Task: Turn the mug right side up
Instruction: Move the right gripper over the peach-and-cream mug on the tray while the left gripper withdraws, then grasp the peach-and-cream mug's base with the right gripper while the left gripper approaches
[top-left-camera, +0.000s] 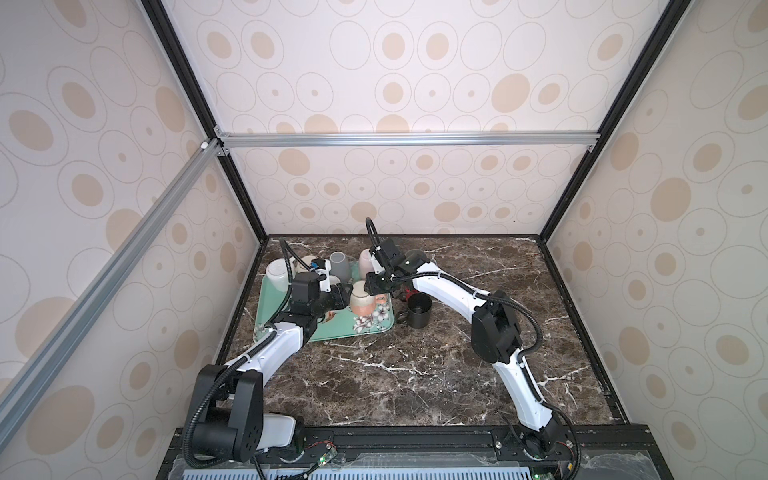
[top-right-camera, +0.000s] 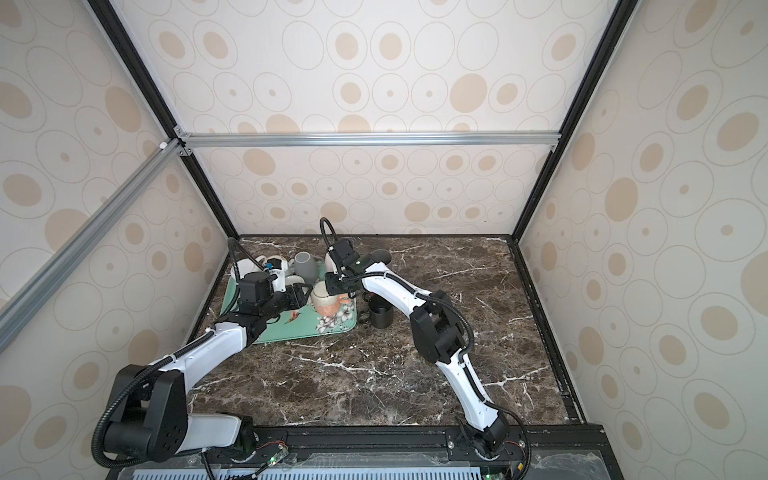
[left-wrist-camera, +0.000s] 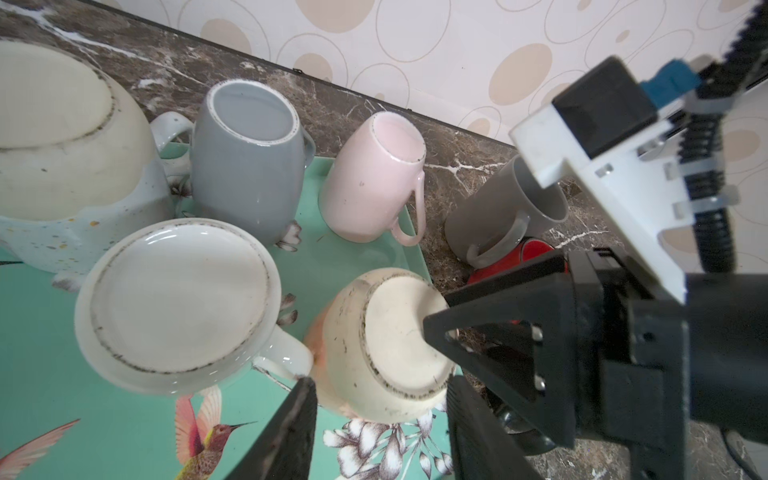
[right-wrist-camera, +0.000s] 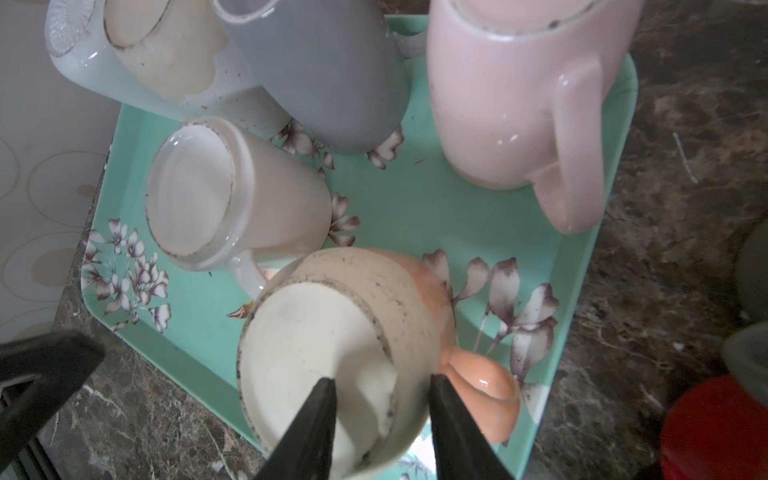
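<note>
The robot's right gripper should next go down to the cream mug's peach handle (top-left-camera: 380, 299) (right-wrist-camera: 484, 393) and close there.
A cream mug with a peach handle (top-left-camera: 362, 301) (top-right-camera: 326, 301) sits bottom-up and tilted at the near right corner of a teal flowered tray (top-left-camera: 328, 330) (top-right-camera: 291, 330). In the left wrist view my left gripper (left-wrist-camera: 380, 409) seems to have a finger on each side of the mug (left-wrist-camera: 374, 345), but it is open and short of it. My right gripper (right-wrist-camera: 380, 386) hovers open over the mug's base (right-wrist-camera: 316, 353). One of its fingers is above the base and the other beside the peach handle (right-wrist-camera: 482, 386). In both top views the two grippers (top-left-camera: 349, 297) (top-left-camera: 374, 294) are near the mug.
Also upside down on the tray (left-wrist-camera: 62, 374) are a white mug (left-wrist-camera: 178, 299), a grey mug (left-wrist-camera: 249, 158), a pink mug (left-wrist-camera: 374, 178) and a large speckled white one (left-wrist-camera: 62, 145). On the marble to the right are a black cup (top-left-camera: 419, 309), a red cup (right-wrist-camera: 715, 428) and a grey mug (left-wrist-camera: 498, 216).
</note>
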